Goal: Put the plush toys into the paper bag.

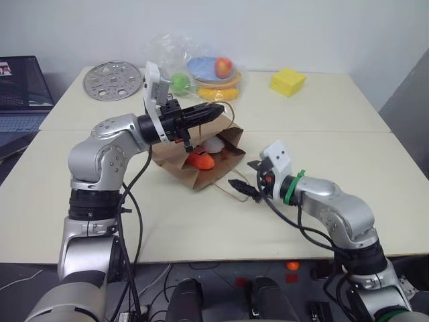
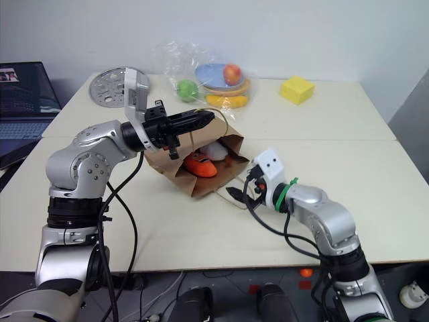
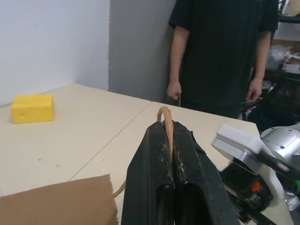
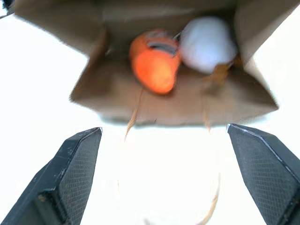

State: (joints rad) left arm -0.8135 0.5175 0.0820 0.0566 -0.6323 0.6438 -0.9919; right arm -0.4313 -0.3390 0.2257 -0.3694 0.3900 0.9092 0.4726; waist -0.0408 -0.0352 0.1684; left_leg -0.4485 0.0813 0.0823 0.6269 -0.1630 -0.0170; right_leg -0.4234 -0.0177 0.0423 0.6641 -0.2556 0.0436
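The robot's left gripper should release the brown paper bag upright on the table [image 1: 204,184] with the orange plush still inside it.
The brown paper bag [image 1: 175,163] lies on its side at mid-table, its mouth facing me. Inside it rest the orange carrot plush [image 4: 154,65] and the white oval plush [image 4: 207,43], side by side. My left gripper [image 1: 216,111] is shut on the bag's upper loop handle [image 3: 164,115], holding the mouth up. In front of the bag, just above the table, my right gripper [image 1: 247,177] stands open with nothing between its fingers [image 4: 70,168]. The lower handle [image 4: 129,126] lies on the table between them.
A clear plastic bag of fruit on plates [image 1: 213,70] sits at the back of the table, with a yellow block [image 1: 287,81] to its right and a perforated metal disc [image 1: 112,78] to its left. A laptop [image 1: 20,94] is at the far left. A person [image 3: 220,51] stands beyond the table.
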